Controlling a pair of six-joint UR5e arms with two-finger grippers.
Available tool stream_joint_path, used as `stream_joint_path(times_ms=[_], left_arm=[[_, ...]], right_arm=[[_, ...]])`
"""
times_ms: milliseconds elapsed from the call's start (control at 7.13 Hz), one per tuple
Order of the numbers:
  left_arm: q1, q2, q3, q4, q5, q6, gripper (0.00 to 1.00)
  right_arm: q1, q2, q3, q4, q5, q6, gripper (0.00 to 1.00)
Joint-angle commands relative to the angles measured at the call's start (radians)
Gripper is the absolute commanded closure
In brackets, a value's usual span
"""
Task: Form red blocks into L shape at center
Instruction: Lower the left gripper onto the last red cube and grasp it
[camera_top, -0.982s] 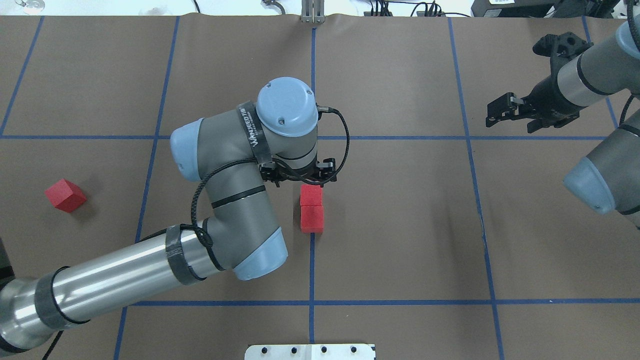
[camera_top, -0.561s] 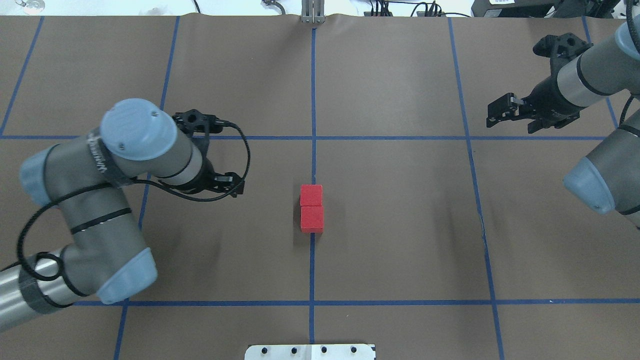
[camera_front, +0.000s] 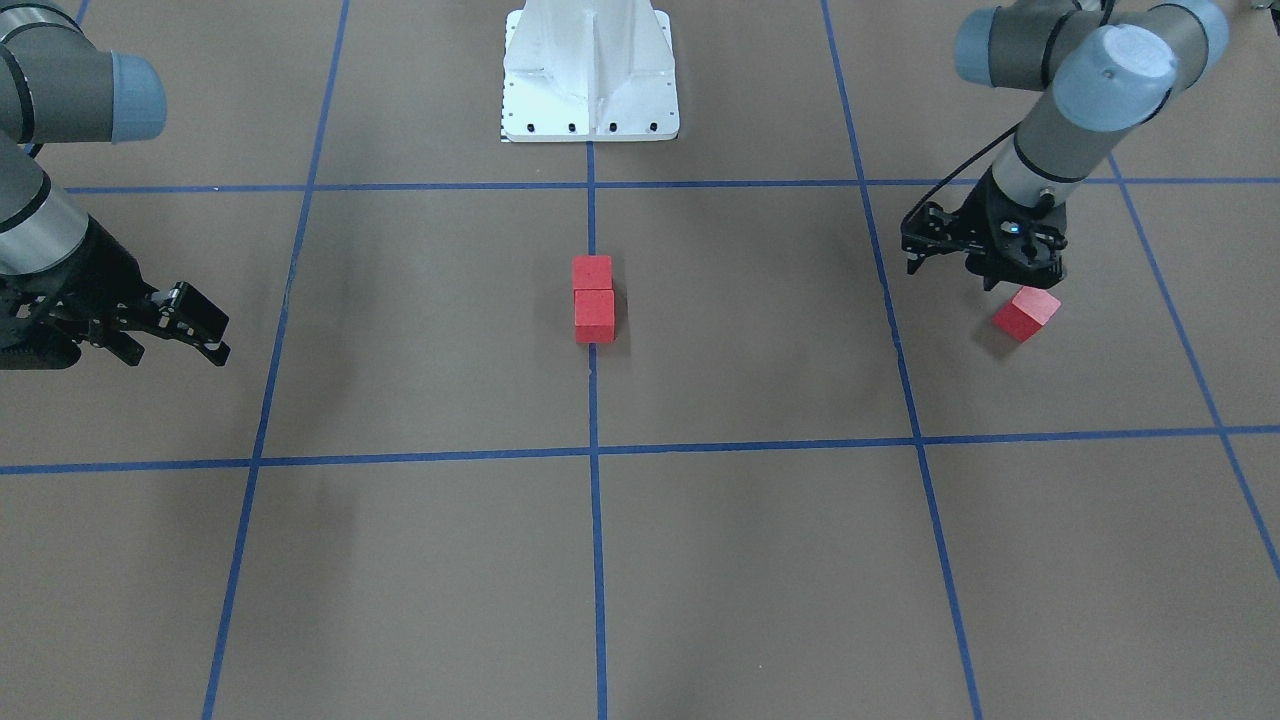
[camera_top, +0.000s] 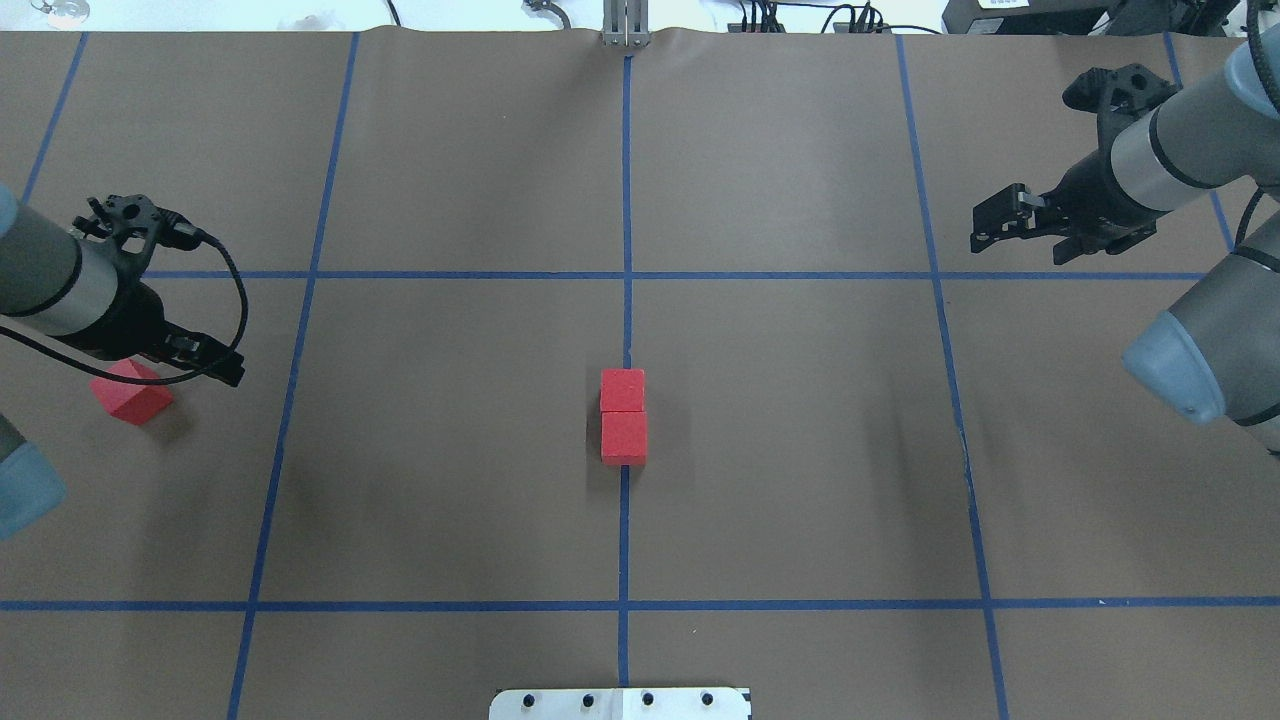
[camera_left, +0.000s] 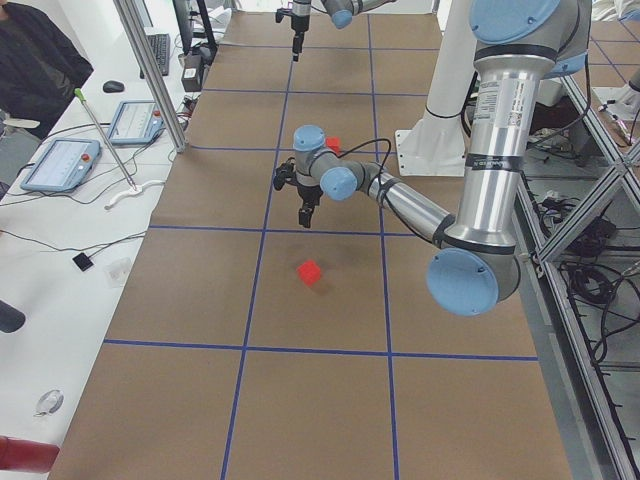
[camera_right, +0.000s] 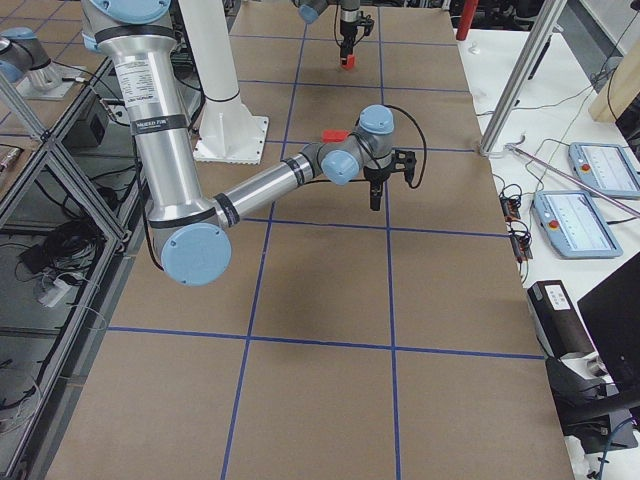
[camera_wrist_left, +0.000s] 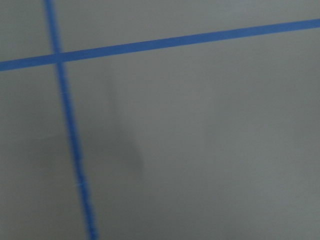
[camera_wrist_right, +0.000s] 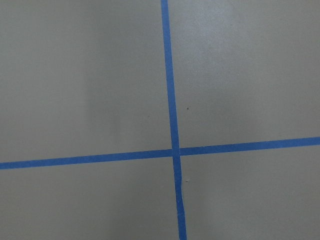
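Observation:
The robot's left gripper needs to close on opposite sides of the red block (camera_front: 1026, 313) that lies turned at an angle, away from the column at the center.
Two red blocks (camera_top: 622, 390) (camera_top: 623, 438) touch in a short column on the vertical blue tape line at the center (camera_top: 700, 420); they also show in the front-facing view (camera_front: 591, 272) (camera_front: 594, 315). The third red block (camera_top: 130, 392) lies turned at an angle on the floor at the far left, also in the front-facing view (camera_front: 1025, 313). My left gripper (camera_top: 215, 365) hovers right beside and slightly above it (camera_front: 985, 272), looking open and empty. My right gripper (camera_top: 985, 225) is open and empty at the far right (camera_front: 205, 335). Both wrist views show only floor and tape.
The white metal base (camera_top: 620, 703) sits at the near edge of the table, also in the front-facing view (camera_front: 590, 70). Blue tape lines divide the brown floor into grid squares. Operators' desks with tablets (camera_left: 60, 165) stand beyond the far edge.
My left arm has swung away from the two center blocks to the far left and now hovers by the lone third block. The blocks and my right arm have not moved.

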Motion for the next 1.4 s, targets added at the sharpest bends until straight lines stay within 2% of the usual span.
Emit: stream_joint_path(times_ms=[0, 280, 421, 982, 1262], left_arm=[[-0.042, 0.052, 0.026, -0.018, -0.014, 0.234, 0.01], [-0.048, 0.105, 0.026, -0.037, -0.026, 0.259, 0.01], [-0.049, 0.099, 0.061, -0.044, -0.026, 0.348, 0.01], [-0.042, 0.088, 0.087, -0.061, -0.02, 0.449, 0.01], [-0.044, 0.087, 0.139, -0.124, -0.016, 0.459, 0.01]], right_arm=[[0.0, 0.002, 0.005, 0.002, 0.0, 0.001, 0.0], [0.0, 0.003, 0.002, 0.002, 0.0, 0.0, 0.0], [0.0, 0.003, 0.002, 0.002, 0.0, 0.001, 0.0], [0.0, 0.003, -0.004, 0.0, 0.0, 0.0, 0.0], [0.0, 0.003, -0.003, 0.0, 0.0, 0.001, 0.0]])
